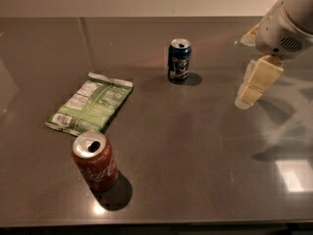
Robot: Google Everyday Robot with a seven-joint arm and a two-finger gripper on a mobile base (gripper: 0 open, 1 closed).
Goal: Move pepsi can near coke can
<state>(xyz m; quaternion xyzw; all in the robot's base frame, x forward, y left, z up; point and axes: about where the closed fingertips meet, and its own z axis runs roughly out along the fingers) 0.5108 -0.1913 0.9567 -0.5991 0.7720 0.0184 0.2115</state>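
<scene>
The pepsi can has a silver top. I need to close my gripper on the upper half (180, 57) of the can, just below that silver top.
The pepsi can (179, 59) stands upright at the far middle of the dark grey table (195, 155); it is dark blue with an open silver top. The coke can (96, 160) stands upright near the front left, red with white script. My gripper (246, 70) hangs above the table at the right, well to the right of the pepsi can and not touching it. Its cream fingers (257, 81) are apart and hold nothing.
A green snack bag (91, 103) lies flat on the left, just behind the coke can. The white arm housing (286, 26) fills the upper right corner. The table's front edge runs along the bottom of the view.
</scene>
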